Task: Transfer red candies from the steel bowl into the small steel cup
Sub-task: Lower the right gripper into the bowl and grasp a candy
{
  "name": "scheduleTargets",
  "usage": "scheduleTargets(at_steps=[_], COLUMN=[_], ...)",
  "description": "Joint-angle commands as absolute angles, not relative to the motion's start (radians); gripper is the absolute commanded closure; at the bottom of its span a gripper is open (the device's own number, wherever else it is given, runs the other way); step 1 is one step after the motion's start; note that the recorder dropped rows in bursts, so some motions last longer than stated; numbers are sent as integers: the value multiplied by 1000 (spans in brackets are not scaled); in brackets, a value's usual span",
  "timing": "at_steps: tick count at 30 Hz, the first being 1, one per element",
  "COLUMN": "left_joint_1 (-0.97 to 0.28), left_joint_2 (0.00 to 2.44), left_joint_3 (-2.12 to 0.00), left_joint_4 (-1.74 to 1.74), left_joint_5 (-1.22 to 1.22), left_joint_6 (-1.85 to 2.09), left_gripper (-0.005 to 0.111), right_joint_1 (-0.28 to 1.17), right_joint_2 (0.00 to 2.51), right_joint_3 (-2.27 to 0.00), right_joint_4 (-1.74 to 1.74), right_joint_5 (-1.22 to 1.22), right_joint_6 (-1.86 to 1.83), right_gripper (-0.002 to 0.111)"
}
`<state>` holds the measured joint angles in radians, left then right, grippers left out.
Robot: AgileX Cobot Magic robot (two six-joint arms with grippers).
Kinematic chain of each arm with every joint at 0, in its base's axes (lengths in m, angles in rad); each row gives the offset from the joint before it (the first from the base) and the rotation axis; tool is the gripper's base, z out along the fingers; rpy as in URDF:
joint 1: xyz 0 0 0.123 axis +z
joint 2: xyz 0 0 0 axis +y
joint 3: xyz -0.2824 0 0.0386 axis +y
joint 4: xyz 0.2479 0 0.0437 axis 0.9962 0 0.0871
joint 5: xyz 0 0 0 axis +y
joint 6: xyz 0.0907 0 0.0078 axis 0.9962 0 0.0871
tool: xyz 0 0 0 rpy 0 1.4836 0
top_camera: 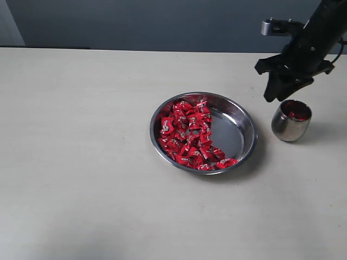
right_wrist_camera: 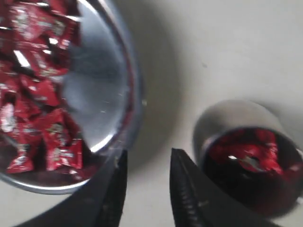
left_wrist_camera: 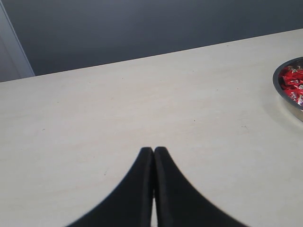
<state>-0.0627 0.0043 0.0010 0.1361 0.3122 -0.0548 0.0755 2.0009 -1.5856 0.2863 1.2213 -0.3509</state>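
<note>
Next, I grab the red candy (top_camera: pixel 218 153) (right_wrist_camera: pixel 56 130) with my right gripper, at the heap's cup-side edge, just behind the candy that lies against the steel bowl's near rim.
The steel bowl (top_camera: pixel 238 127) sits mid-table with many red candies (top_camera: pixel 187 132) heaped on its left side. To its right stands the small steel cup (top_camera: pixel 290 121), with red candies (top_camera: pixel 296 115) inside. My right gripper (top_camera: pixel 272 96) hangs open well above the table between bowl and cup, nothing between its fingers. In the right wrist view the gripper (right_wrist_camera: pixel 147 158) stands over bare table, the bowl (right_wrist_camera: pixel 130 94) with candies (right_wrist_camera: pixel 38 90) to one side and the cup (right_wrist_camera: pixel 246 151) to the other. My left gripper (left_wrist_camera: pixel 154 150) is shut and empty over bare table; the bowl's rim (left_wrist_camera: pixel 280 92) shows at the edge.
The pale table (top_camera: pixel 81 162) stretches wide to the left and front of the bowl. A dark wall (top_camera: pixel 162 21) runs behind the table's far edge.
</note>
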Motion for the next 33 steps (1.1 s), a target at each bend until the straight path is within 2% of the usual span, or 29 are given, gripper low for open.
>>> scheduleTargets(at_steps=[1, 7, 12, 33], left_joint_1=[-73, -73, -73, -73], left_joint_2=[0, 0, 0, 0], left_joint_3=[0, 0, 0, 0], left_joint_4=[136, 136, 136, 136], left_joint_5=[309, 309, 309, 309], left_joint_6=[-60, -60, -60, -60], left_gripper=[106, 106, 106, 106], right_joint_1=[157, 293, 352, 366], right_joint_2=[1997, 2030, 2082, 2169], right_joint_3=[-1598, -1598, -1591, -1577], right_joint_4=[354, 292, 239, 323], right_joint_5=[1221, 1221, 1221, 1221], right_joint_6=[-394, -394, -392, -386], right_gripper=[77, 77, 77, 77])
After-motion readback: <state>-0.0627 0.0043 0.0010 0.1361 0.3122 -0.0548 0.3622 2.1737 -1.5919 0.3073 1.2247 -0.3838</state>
